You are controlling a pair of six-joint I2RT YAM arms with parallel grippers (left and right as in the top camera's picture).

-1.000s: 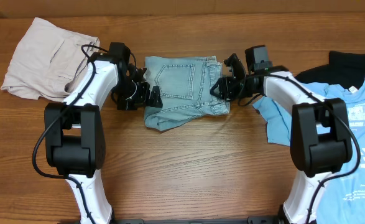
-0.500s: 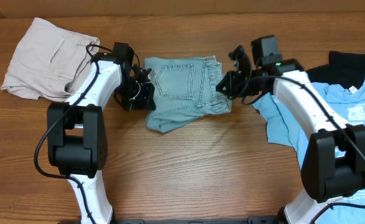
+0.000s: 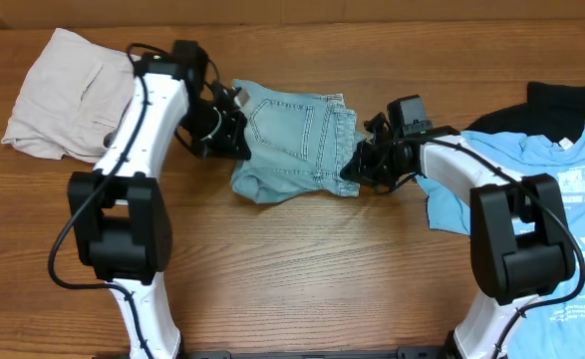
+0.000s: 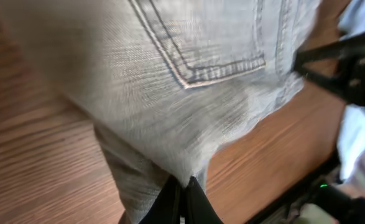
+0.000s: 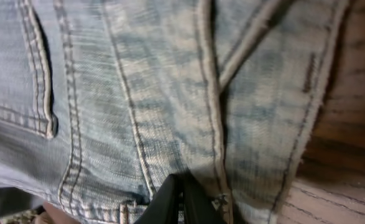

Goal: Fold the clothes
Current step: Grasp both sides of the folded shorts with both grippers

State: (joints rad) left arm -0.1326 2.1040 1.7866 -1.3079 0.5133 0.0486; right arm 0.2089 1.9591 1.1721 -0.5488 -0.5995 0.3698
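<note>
I have a bunched edge of the denim shorts in my left gripper, so it should open and grab the folded layers nearer the pocket [image 3: 262,128] before it carries them to the beige shorts.
The faded light-blue denim shorts [image 3: 292,140] lie folded at the table's middle, stitched back pocket up. My left gripper [image 3: 236,135] is shut on their left edge, and in the left wrist view the denim [image 4: 188,93] hangs bunched between the closed fingers of that gripper [image 4: 183,182]. My right gripper [image 3: 357,166] is shut on the shorts' right edge near the waistband. The right wrist view is filled with seamed denim [image 5: 157,93], pinched by that gripper [image 5: 181,182].
Beige shorts [image 3: 68,95] lie crumpled at the back left. A sky-blue printed T-shirt [image 3: 561,189] covers the right side, with a black garment [image 3: 563,100] behind it. Bare wood table [image 3: 302,269] stretches in front.
Both grippers have closed on the shorts' edges. The left one moved back and lifted its edge; the right one moved toward the front. The shorts now sit skewed.
</note>
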